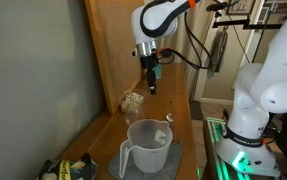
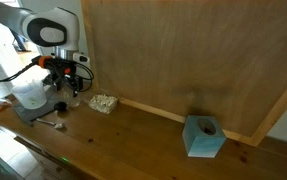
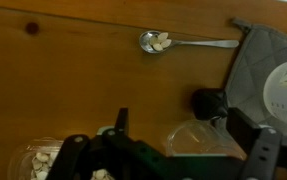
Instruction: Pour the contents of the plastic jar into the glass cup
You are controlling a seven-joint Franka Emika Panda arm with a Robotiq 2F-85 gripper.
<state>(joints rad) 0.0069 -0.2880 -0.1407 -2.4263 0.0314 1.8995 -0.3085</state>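
My gripper should next move to the top of the handle (image 1: 128,147) on the plastic jar. It will then close there, beside the jar's rim.
The plastic jar (image 1: 147,148) is a large translucent jug with handle and spout. It stands upright on a grey mat and shows in the other exterior view (image 2: 29,93) and at the wrist view's right edge (image 3: 286,90). The clear plastic tray of pale seeds stands by the wooden wall, also seen in an exterior view (image 2: 103,102) and the wrist view (image 3: 38,162). My gripper (image 1: 152,88) hangs open above the table between jug and tray (image 2: 66,90). In the wrist view its fingers (image 3: 191,125) are wide apart over a small clear empty cup (image 3: 198,138) on the table.
A spoon (image 3: 159,42) with tan bits lies on the wood beside the grey mat (image 3: 258,60). A small dark object (image 3: 208,102) sits at the mat's edge. A blue box (image 2: 203,137) stands far along the table. The wooden wall (image 1: 113,50) rises close behind.
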